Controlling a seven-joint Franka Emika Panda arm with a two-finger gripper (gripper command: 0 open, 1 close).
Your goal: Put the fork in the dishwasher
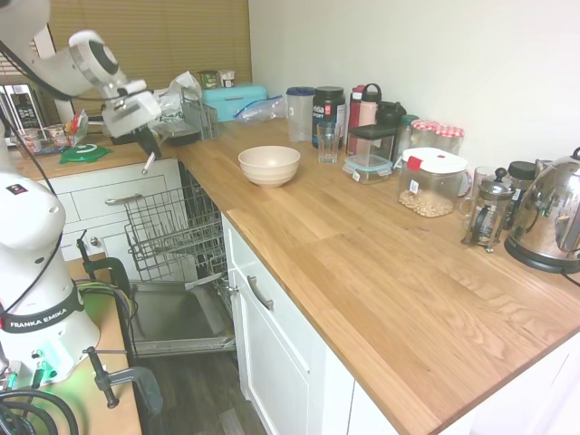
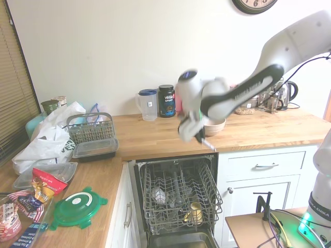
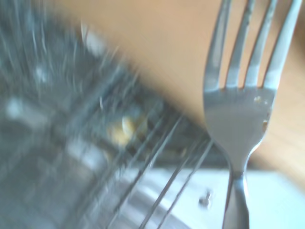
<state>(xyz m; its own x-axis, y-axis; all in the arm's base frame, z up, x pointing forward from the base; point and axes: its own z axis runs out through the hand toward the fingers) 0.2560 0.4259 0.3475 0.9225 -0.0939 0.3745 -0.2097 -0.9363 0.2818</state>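
Note:
The fork, still in the air above the dishwasher, will be released over the pulled-out grey wire rack (image 1: 169, 228).
My gripper (image 1: 145, 145) hangs in the air above the open dishwasher (image 1: 175, 319), level with the counter's edge, and is shut on the fork (image 1: 148, 163). The slim silver fork (image 2: 208, 143) sticks out downward from the fingers, over the back right corner of the pulled-out grey wire rack (image 2: 178, 194). In the wrist view the fork (image 3: 240, 119) fills the right side with its tines up, and the blurred rack (image 3: 71, 143) lies behind it. The dishwasher door is dropped down below the rack (image 1: 172, 227).
A cream bowl (image 1: 269, 165) sits on the wooden counter (image 1: 381, 263) beside the dishwasher. The rack holds a few items (image 2: 195, 212). A grey cutlery basket (image 2: 90, 128), plastic containers (image 2: 95, 149) and a green lid (image 2: 78, 207) lie on the other counter.

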